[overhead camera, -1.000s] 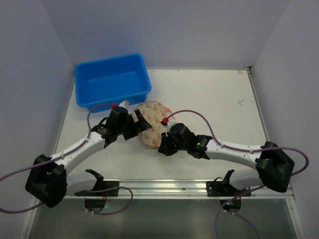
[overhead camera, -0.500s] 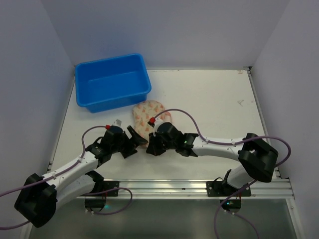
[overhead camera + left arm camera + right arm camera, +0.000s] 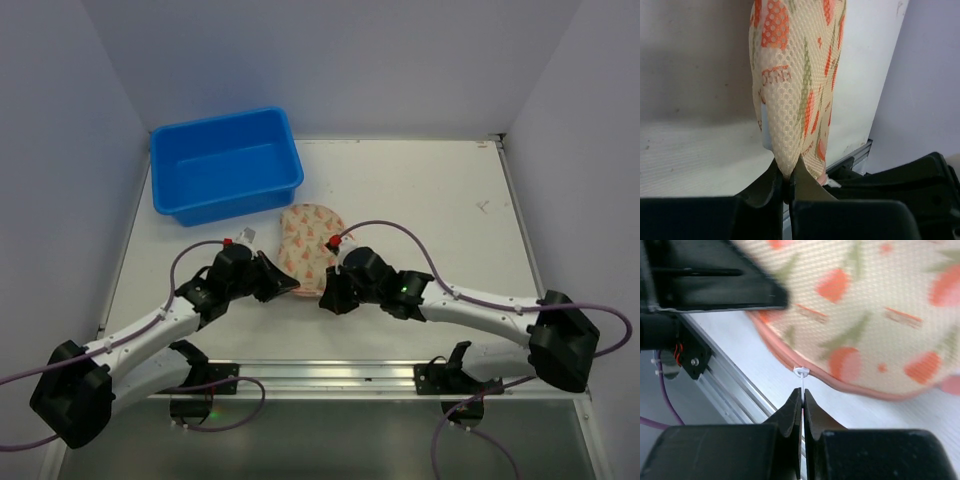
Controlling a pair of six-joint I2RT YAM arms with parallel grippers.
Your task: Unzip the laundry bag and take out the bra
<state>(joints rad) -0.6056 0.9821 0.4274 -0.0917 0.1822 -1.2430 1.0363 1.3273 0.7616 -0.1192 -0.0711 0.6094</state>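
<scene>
My left gripper is pinching a fold of the bag's mesh and the zip edge is left loose, so it should open and grab the bag's pink edge (image 3: 780, 349) near the zip pull.
The laundry bag (image 3: 308, 238), cream mesh with orange-red flowers and a pink zip edge, lies on the table between both grippers. My left gripper (image 3: 288, 286) is shut on the bag's near-left edge; in the left wrist view a fold of the mesh (image 3: 795, 95) is pinched where the left gripper (image 3: 788, 176) closes. My right gripper (image 3: 326, 297) sits at the bag's near edge. In the right wrist view the right gripper (image 3: 803, 394) is shut on the thin white zip pull (image 3: 802, 373) on the pink edge (image 3: 790, 360). The bra is hidden.
A blue tub (image 3: 222, 120) stands at the back left, just beyond the bag. An aluminium rail (image 3: 330, 372) runs along the near table edge behind the grippers. White walls close in both sides and the back.
My left gripper was open beside the bag and has shut on its edge. The bag and right gripper shifted slightly to the right; the right gripper stayed shut.
</scene>
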